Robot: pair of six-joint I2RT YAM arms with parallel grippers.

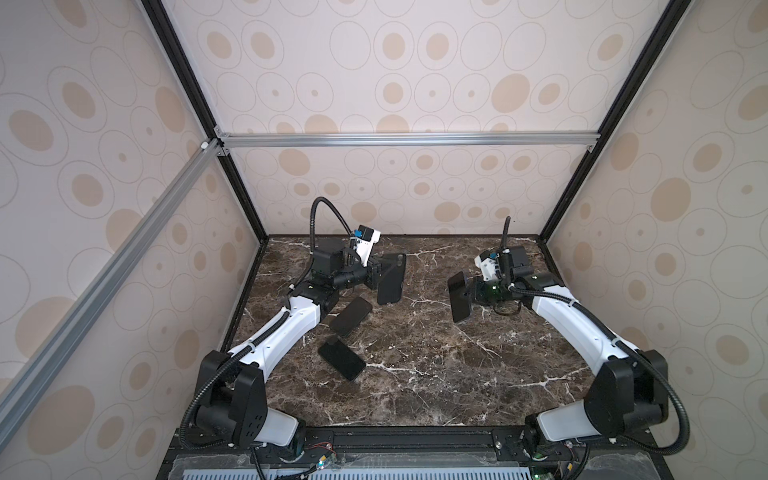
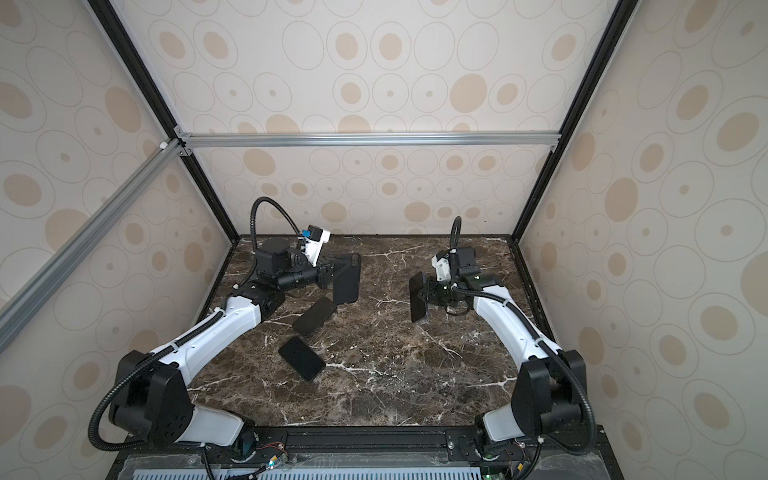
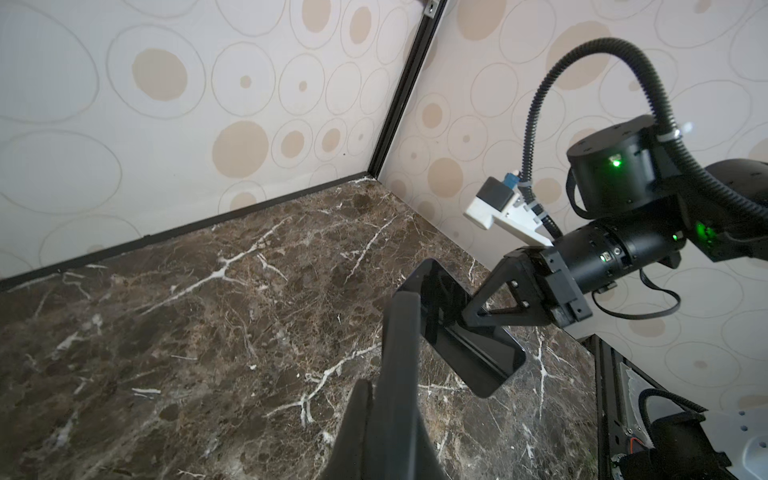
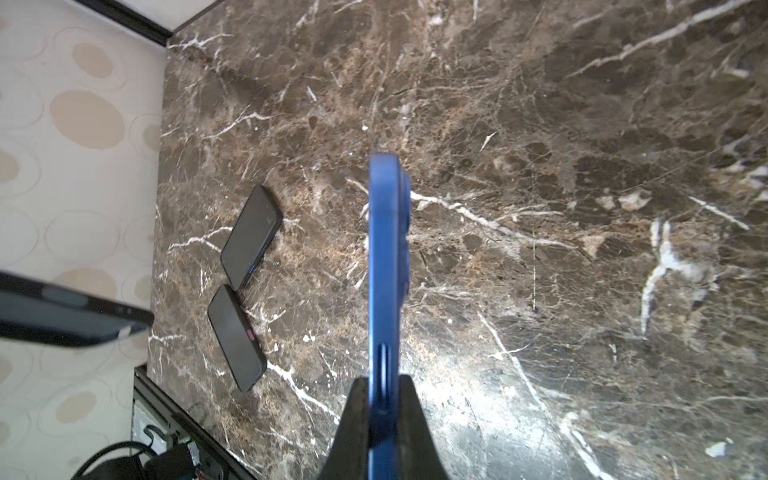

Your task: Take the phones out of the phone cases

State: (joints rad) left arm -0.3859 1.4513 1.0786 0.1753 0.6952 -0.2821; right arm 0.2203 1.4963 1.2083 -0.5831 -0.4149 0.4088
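Observation:
I should put the blue-edged phone down flat on the bare marble (image 1: 455, 296) between the black phone case and my right gripper.
My left gripper (image 1: 376, 277) (image 3: 388, 401) is shut on the edge of a black phone case (image 1: 391, 279) (image 2: 346, 279), held upright above the table's back left; a camera cutout shows at its top corner. In the left wrist view the phone case (image 3: 400, 345) runs edge-on between the fingers. My right gripper (image 1: 468, 294) (image 4: 384, 384) is shut on a blue-edged phone (image 4: 384, 266) with a dark screen (image 1: 458, 297) (image 2: 417, 297), held upright on the right. Phone and case are well apart, with bare table between them.
Two other dark phones lie flat on the marble table (image 1: 436, 374) near the left arm, one (image 1: 351, 316) behind the other (image 1: 341, 358). Patterned walls close in the back and both sides. A black rail (image 1: 395, 436) runs along the front edge.

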